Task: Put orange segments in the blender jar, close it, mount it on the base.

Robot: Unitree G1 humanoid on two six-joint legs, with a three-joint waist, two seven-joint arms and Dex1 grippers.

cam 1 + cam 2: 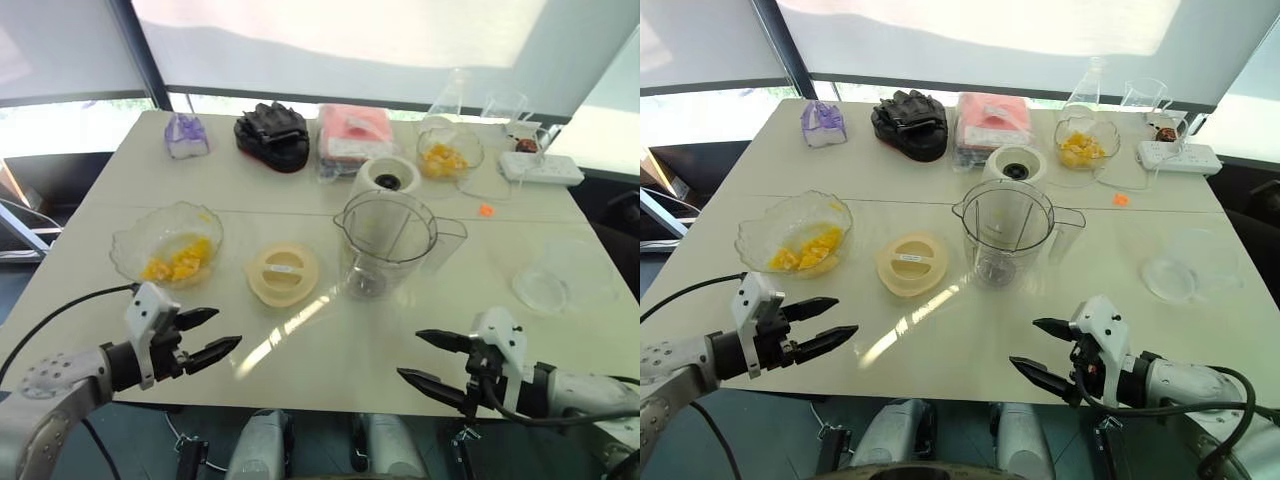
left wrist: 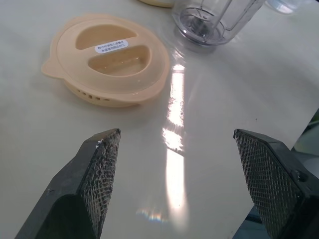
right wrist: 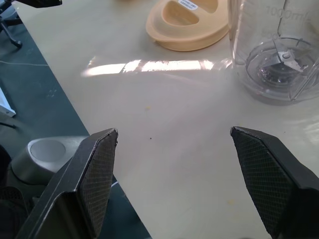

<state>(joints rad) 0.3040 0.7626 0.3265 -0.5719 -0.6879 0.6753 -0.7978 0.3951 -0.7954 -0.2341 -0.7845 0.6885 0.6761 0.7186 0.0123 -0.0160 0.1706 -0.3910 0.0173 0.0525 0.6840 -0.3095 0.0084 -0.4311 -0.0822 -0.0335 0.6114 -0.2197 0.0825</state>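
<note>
My left gripper should next head to the pile's near side [image 1: 172, 269] and grab orange segments there, in the wavy clear bowl that is closest to the cream lid.
The clear blender jar [image 1: 385, 240] stands upright and uncovered at the table's middle, blades visible at its bottom [image 3: 279, 62]. Just behind it sits the cream base [image 1: 388, 178] with its dark socket. The flat cream lid [image 1: 283, 273] lies left of the jar. Orange segments [image 1: 180, 260] fill a wavy clear bowl [image 1: 130, 245] at the left; more orange segments [image 1: 443, 160] sit in a bowl at the back right. My left gripper [image 1: 225, 328] hovers open near the front edge, below the lid. My right gripper [image 1: 410, 354] is open at the front right, empty.
An empty shallow clear bowl [image 1: 555, 285] lies at the right. Along the back are a purple item [image 1: 186, 135], a black bundle [image 1: 272, 132], a pink pack [image 1: 352, 135], a flask [image 1: 452, 95], a power strip [image 1: 540, 167]. A small orange scrap [image 1: 486, 210] lies behind the jar.
</note>
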